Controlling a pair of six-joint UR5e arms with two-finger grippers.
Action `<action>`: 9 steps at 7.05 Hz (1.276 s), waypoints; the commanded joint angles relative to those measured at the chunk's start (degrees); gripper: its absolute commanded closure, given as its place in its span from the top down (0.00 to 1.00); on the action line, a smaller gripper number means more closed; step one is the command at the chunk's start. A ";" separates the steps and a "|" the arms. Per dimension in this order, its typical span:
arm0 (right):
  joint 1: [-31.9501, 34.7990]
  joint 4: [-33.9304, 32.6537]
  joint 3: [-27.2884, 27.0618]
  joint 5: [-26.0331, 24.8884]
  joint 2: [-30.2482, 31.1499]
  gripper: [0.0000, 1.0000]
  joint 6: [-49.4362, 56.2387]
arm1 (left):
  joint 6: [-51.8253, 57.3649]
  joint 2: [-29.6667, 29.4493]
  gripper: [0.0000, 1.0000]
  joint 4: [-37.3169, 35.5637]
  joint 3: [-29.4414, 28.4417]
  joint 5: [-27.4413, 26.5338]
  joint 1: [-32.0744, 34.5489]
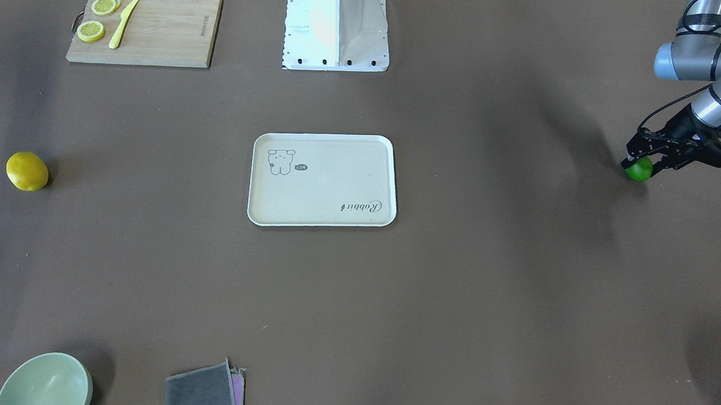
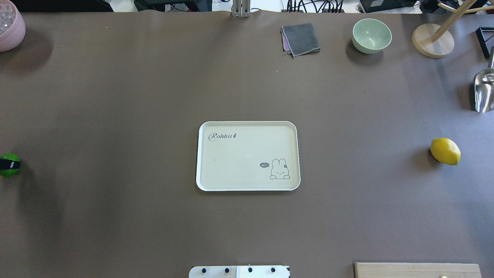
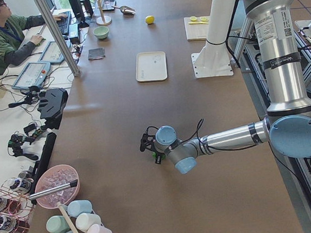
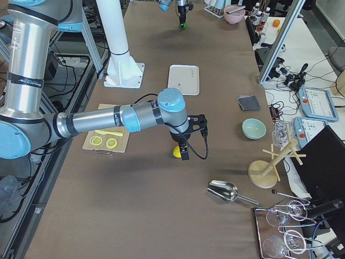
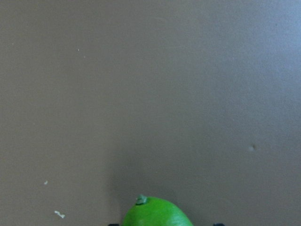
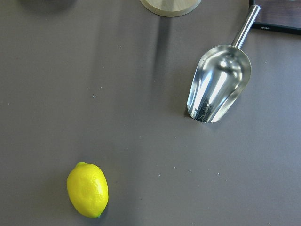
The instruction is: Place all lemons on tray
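Observation:
The robot's left gripper should release the green lemon on the Rabbit lettering of the cream tray [image 1: 361,196].
The green lemon [image 1: 639,169] lies at the far left end of the table, also in the overhead view [image 2: 8,165] and at the bottom edge of the left wrist view [image 5: 157,213]. My left gripper [image 1: 642,164] is shut on it at table level. The yellow lemon [image 1: 27,171] lies at the right end [image 2: 445,151], apart from the cream tray [image 1: 322,189] at the table's middle [image 2: 247,154]. My right gripper [image 4: 184,154] hangs over the yellow lemon [image 6: 87,189]; I cannot tell whether it is open or shut. The tray holds nothing.
A wooden cutting board [image 1: 162,34] with lemon slices and a yellow knife lies by the robot base [image 1: 336,28]. A green bowl [image 2: 371,35], grey cloth [image 2: 301,38], wooden stand [image 2: 432,40], metal scoop [image 6: 218,84] and pink bowl [image 2: 9,25] line the far edge.

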State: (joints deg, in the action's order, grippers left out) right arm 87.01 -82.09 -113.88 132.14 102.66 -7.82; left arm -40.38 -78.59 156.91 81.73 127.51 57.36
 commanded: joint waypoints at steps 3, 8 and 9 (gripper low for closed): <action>0.00 0.00 0.32 0.14 0.35 1.00 0.09 | -12.12 -10.12 0.00 -1.07 3.00 0.37 -0.14; 0.00 0.17 0.32 0.05 0.44 1.00 0.70 | -36.75 -32.11 0.00 -2.13 2.56 -11.35 -15.29; 0.00 1.57 0.32 0.05 0.44 1.00 0.88 | -40.00 -37.46 0.00 -7.44 2.90 -17.41 -19.61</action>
State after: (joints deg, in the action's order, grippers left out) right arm 87.01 -81.64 -113.55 132.19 103.10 -7.23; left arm -75.91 -109.99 153.74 84.42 117.22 43.60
